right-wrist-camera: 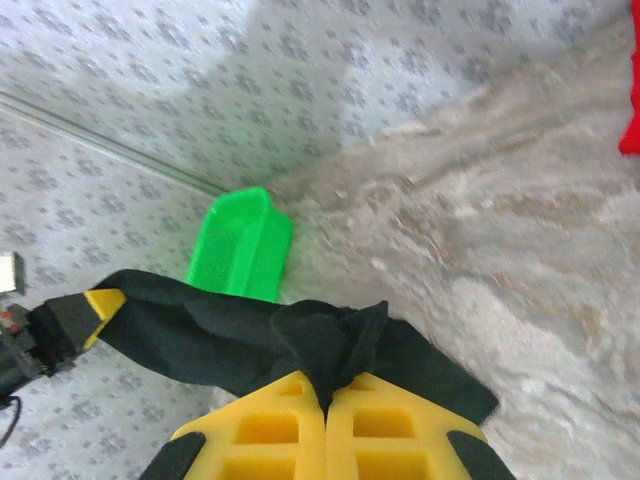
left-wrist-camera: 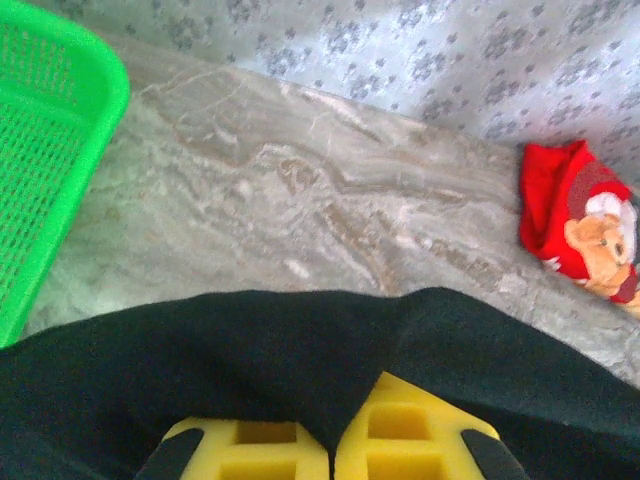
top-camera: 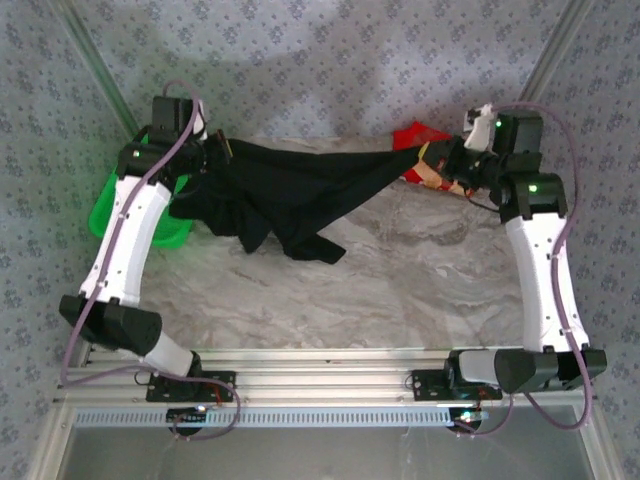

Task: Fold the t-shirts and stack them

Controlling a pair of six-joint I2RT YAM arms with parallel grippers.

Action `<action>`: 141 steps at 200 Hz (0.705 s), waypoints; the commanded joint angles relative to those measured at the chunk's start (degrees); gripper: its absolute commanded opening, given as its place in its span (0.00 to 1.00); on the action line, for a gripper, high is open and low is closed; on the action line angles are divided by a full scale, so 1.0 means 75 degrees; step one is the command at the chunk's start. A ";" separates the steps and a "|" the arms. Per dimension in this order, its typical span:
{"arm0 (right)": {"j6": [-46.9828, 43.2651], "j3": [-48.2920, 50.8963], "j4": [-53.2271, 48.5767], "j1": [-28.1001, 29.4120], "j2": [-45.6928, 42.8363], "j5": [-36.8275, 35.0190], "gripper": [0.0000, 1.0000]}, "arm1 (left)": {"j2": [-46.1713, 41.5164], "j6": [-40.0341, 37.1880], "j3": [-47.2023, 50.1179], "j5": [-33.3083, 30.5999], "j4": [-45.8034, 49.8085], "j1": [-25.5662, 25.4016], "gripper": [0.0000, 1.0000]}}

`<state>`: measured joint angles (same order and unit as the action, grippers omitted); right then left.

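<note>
The black t-shirt hangs crooked with its lower part bunched, so the robot should lay it down and have the left gripper take its drooping folds nearer the front (top-camera: 254, 234).
The black t-shirt (top-camera: 300, 190) hangs stretched above the marble table between both grippers, its lower part drooping toward the tabletop. At the back left my left gripper (top-camera: 215, 155) is shut on one end of it; in the left wrist view the black t-shirt (left-wrist-camera: 250, 350) is pinched between the yellow fingers (left-wrist-camera: 400, 425). At the back right my right gripper (top-camera: 430, 160) is shut on the other end, and a bunched fold of the black t-shirt (right-wrist-camera: 200, 335) is caught in the right gripper (right-wrist-camera: 325, 395). The red t-shirt (top-camera: 415, 135) with a bear print lies folded behind the right gripper; the red t-shirt (left-wrist-camera: 575, 220) rests on the table.
A green mesh basket (top-camera: 110, 210) stands at the table's left edge, under the left arm; the basket (left-wrist-camera: 50, 150) is close beside the left gripper. The marble table (top-camera: 400, 290) stretches bare toward the arm bases. Patterned cloth walls stand behind.
</note>
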<state>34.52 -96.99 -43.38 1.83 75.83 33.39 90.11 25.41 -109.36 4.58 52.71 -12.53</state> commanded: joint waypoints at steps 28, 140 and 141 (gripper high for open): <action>0.1123 -0.1334 0.1536 -0.0244 0.0292 0.1324 0.00 | 0.0745 -0.0411 -0.3466 0.0219 0.0823 0.0137 0.00; 0.0553 0.0298 0.0183 -0.1834 -0.1091 0.1287 0.00 | -0.0705 -0.0222 -0.0946 0.1438 -0.0442 0.0042 0.04; 0.0553 0.0322 0.0183 -0.1848 -0.1095 0.1289 0.00 | -0.0711 -0.0229 -0.0923 0.1433 -0.0453 0.0042 0.04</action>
<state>39.16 -98.63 -38.94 -9.98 68.40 42.78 86.24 23.62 -120.62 15.25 52.36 -12.21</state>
